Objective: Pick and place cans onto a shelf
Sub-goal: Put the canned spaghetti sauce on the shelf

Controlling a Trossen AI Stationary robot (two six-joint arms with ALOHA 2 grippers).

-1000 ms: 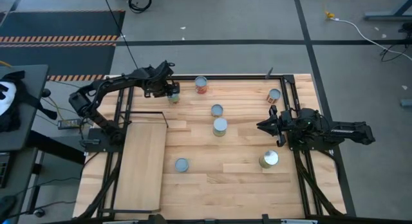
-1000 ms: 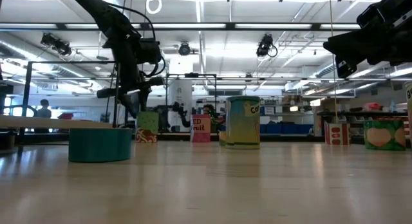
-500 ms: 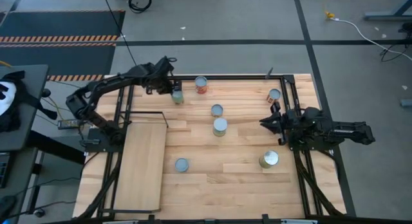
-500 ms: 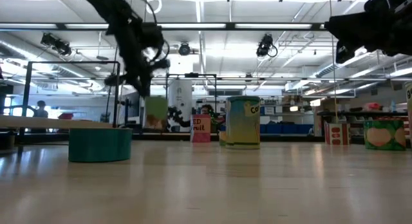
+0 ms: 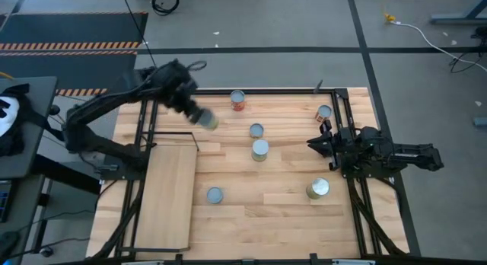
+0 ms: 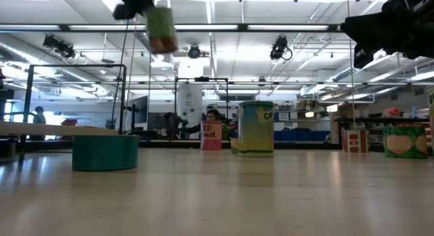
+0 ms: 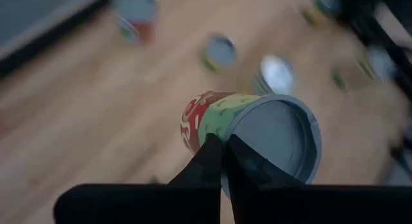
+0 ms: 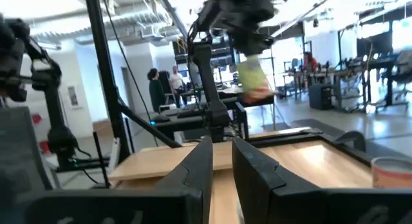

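Next, my left gripper lets go of the can on the shelf's far corner (image 5: 155,161), close to my left arm's base.
My left gripper (image 5: 192,113) is shut on a can with a green and red label (image 5: 205,120) and holds it high above the table's far left part. The can also shows in the low view (image 6: 161,29) and in the left wrist view (image 7: 212,121). The shelf (image 5: 169,193), a pale board in a black frame, stands at the near left, its board raised above the tabletop. My right gripper (image 5: 312,144) hovers at the table's right side, its fingers a narrow gap apart (image 8: 222,163), holding nothing. My left gripper has the can at its upper rim (image 7: 226,132), beside the grey lid (image 7: 277,143). The fingertips (image 7: 209,156) stand almost together and hide the place of contact. The fingers come from above, slanting. The can hangs below them, slightly tilted, lifted well clear of the table.
Several other cans stand on the table: a red one (image 5: 238,100) at the far edge, two in the middle (image 5: 256,130) (image 5: 260,149), one at the far right (image 5: 324,113), a wider one (image 5: 317,189) near my right gripper, and one (image 5: 214,195) beside the shelf.
My left gripper has risen steeply with the green and red can, which stood on the table at the far left and now hangs high above it, lifted clear.
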